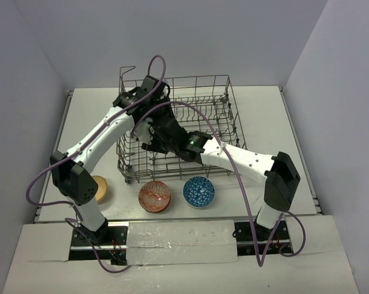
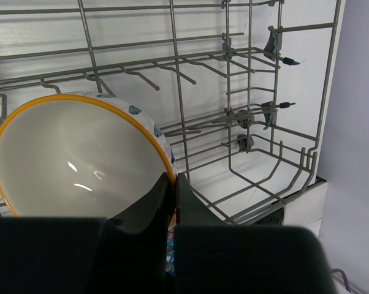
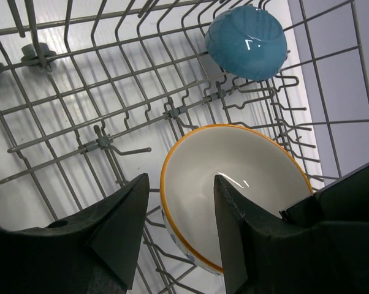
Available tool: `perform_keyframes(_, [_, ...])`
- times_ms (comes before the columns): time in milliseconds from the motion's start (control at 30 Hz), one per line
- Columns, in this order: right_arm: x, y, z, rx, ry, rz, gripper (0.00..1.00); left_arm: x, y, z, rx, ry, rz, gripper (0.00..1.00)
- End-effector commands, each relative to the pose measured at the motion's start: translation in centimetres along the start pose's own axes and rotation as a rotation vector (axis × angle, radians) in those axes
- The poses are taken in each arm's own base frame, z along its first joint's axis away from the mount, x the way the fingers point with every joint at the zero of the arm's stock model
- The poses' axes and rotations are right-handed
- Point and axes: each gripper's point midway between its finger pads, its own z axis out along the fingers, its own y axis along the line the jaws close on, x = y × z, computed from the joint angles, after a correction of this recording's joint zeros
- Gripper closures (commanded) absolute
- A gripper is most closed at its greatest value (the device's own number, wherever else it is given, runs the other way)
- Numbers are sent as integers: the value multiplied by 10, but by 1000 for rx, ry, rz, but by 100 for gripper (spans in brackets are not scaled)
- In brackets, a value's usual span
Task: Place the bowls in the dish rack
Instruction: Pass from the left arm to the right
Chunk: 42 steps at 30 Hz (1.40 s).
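Observation:
The left gripper alone holds the white bowl slanted above the dish rack's pegs, so the robot's right gripper should take the bowl's free rim (image 3: pixel 171 222) before the left gripper opens.
The grey wire dish rack (image 1: pixel 197 116) stands at the back middle of the table. My left gripper (image 2: pixel 174 180) is shut on the rim of a white bowl with an orange rim (image 2: pixel 80 159), held on edge inside the rack (image 2: pixel 246 116). My right gripper (image 3: pixel 181 184) is open inside the rack (image 3: pixel 80 110), its fingers either side of the same bowl's (image 3: pixel 233 190) rim without closing on it. A teal bowl (image 3: pixel 247 41) rests among the tines beyond. In the top view both grippers, left (image 1: pixel 143 127) and right (image 1: pixel 154 142), meet at the rack's left part.
Three bowls sit on the table in front of the rack: a tan one (image 1: pixel 100 188) by the left arm, a red patterned one (image 1: pixel 154 196) and a blue patterned one (image 1: pixel 198 192). Upright tines (image 2: pixel 166 70) line the rack floor. Walls close in on both sides.

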Motion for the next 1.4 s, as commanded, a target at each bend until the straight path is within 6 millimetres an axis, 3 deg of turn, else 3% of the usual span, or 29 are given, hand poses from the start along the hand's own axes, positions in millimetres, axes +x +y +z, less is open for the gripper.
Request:
perform_keyframes(0, [19,-29,11,95,60,89,46,-10,-24,-31,67,-59,47,100])
perform_keyframes(600, [42,-30,25,117,199,63,48,-11,-12,-19,6,-59,76,100])
perform_keyframes(1367, [57,-29,23,174,242,58,59,-18,-21,-31,28,-73,88,100])
